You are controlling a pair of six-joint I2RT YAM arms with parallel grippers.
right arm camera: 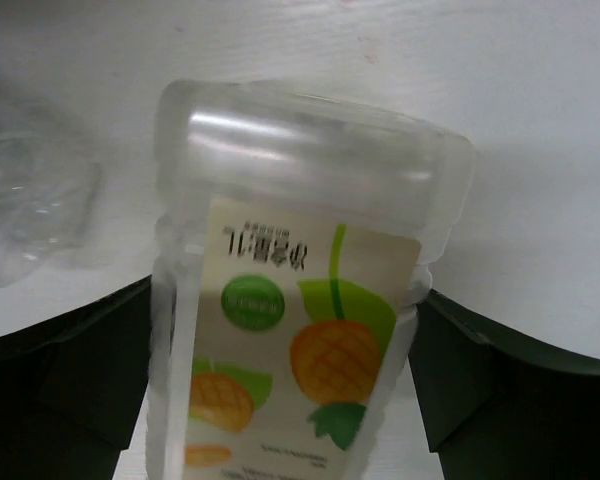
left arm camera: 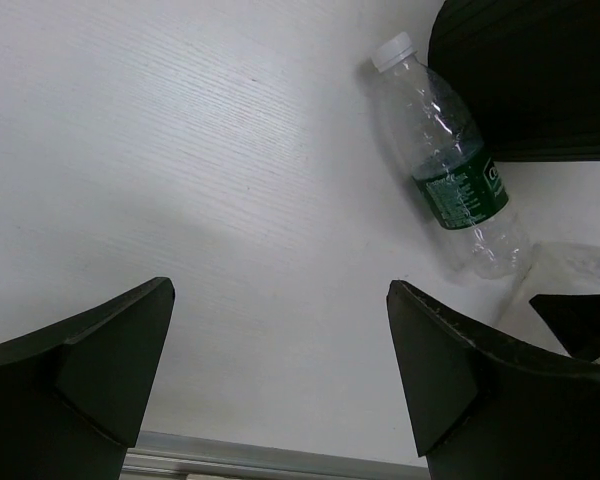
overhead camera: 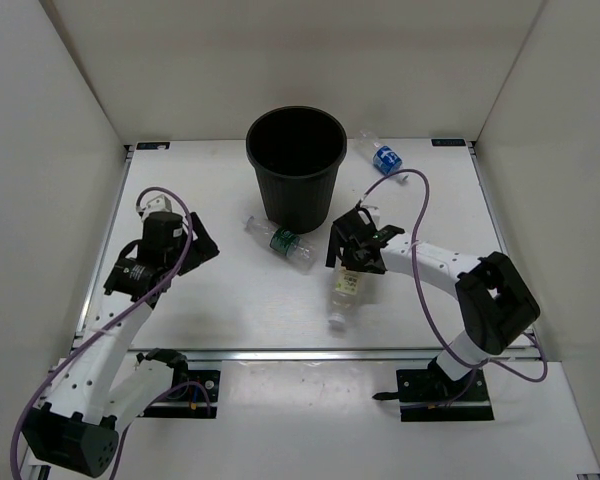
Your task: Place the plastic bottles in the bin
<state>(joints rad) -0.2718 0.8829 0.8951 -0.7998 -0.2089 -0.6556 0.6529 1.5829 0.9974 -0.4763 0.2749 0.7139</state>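
My left gripper should move to the green-label bottle next and close on the bottle's upper part (overhead camera: 259, 229) (left arm camera: 421, 105), just under its white cap.
The black bin (overhead camera: 295, 165) stands at the table's back centre. A clear bottle with a green label (overhead camera: 280, 242) lies in front of it and also shows in the left wrist view (left arm camera: 450, 170). A clear bottle with a blue label (overhead camera: 382, 155) lies to the right of the bin. My right gripper (overhead camera: 355, 255) is shut on the clear bottle with the yellow-orange label (overhead camera: 344, 290), and both fingers touch its sides in the right wrist view (right arm camera: 290, 330). My left gripper (overhead camera: 195, 245) is open and empty over bare table (left arm camera: 280, 290), left of the green-label bottle. The all-green bottle is out of view.
White walls enclose the table on the left, back and right. A metal rail (overhead camera: 310, 352) runs along the near edge. The bin's wall (left arm camera: 530, 70) fills the upper right of the left wrist view. The end of a clear bottle (right arm camera: 30, 200) shows at the left in the right wrist view.
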